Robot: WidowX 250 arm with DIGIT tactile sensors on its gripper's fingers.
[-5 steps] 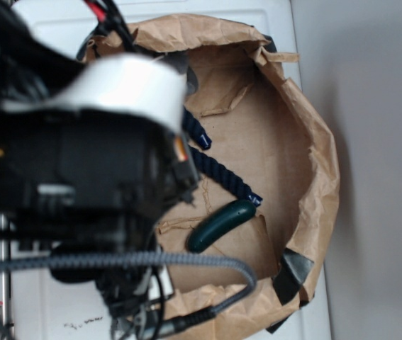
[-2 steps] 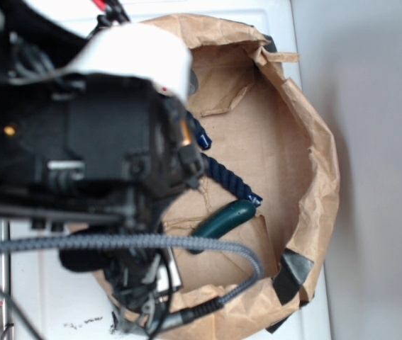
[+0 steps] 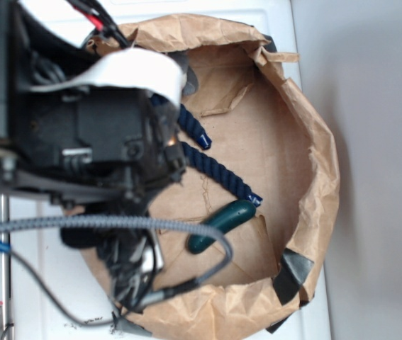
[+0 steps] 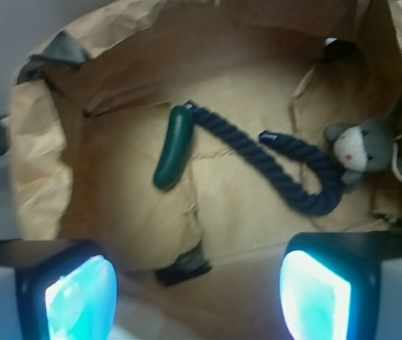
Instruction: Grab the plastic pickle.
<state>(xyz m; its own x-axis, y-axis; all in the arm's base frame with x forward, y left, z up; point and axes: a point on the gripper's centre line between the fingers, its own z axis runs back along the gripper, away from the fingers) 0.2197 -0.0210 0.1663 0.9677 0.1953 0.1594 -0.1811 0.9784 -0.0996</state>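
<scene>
My gripper is to go next to the plastic pickle's end (image 3: 236, 214) (image 4: 179, 127) beside the navy blue rope and close there.
The plastic pickle (image 3: 221, 224) is a glossy dark green curved toy lying on the floor of a brown paper-lined bin (image 3: 314, 134). In the wrist view the pickle (image 4: 174, 146) lies ahead, up and left of centre. My gripper (image 4: 197, 301) is open and empty, its two pale blue pads (image 4: 80, 297) wide apart at the bottom edge, well short of the pickle. In the exterior view the arm's black body (image 3: 94, 142) covers the left of the bin and hides the fingers.
A twisted navy blue rope (image 4: 278, 166) starts next to the pickle's far end and loops right; it also shows in the exterior view (image 3: 218, 170). A small grey stuffed animal (image 4: 364, 145) sits at the right. The bin's crumpled paper walls (image 4: 34, 163) rise all around. A grey cable (image 3: 115, 223) hangs near the pickle.
The arm has shifted to the left and a little up in the exterior view, uncovering more of the rope and bin floor. The pickle has not moved.
</scene>
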